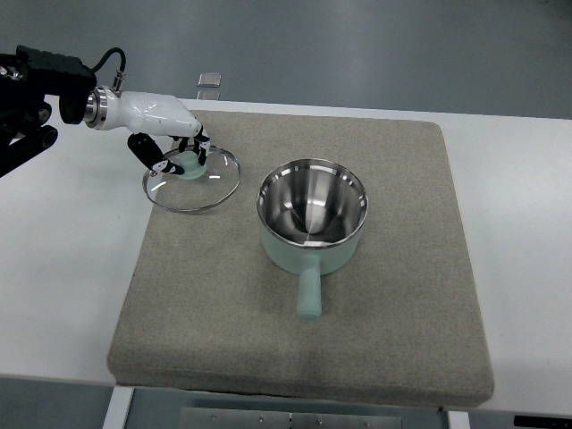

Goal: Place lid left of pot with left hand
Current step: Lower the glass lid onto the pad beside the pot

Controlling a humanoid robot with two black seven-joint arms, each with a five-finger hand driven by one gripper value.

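Note:
I should use my left gripper to let go of the glass lid on the grey mat [210, 190] beside the pot, so that its rim is almost touching it.
A mint-green pot [312, 218] with a steel inside stands open in the middle of the grey mat, its handle [308, 292] pointing toward me. A glass lid [193, 181] with a steel rim and mint-green knob [189, 164] is to the left of the pot, near the mat's left edge, a little tilted. My left hand [175, 147] comes in from the upper left and its fingers are curled around the knob. I cannot tell if the lid rests fully on the mat. The right hand is out of view.
The grey mat [304, 357] lies on a white table [63, 286]. A small metal block [209, 80] sits at the table's far edge behind the lid.

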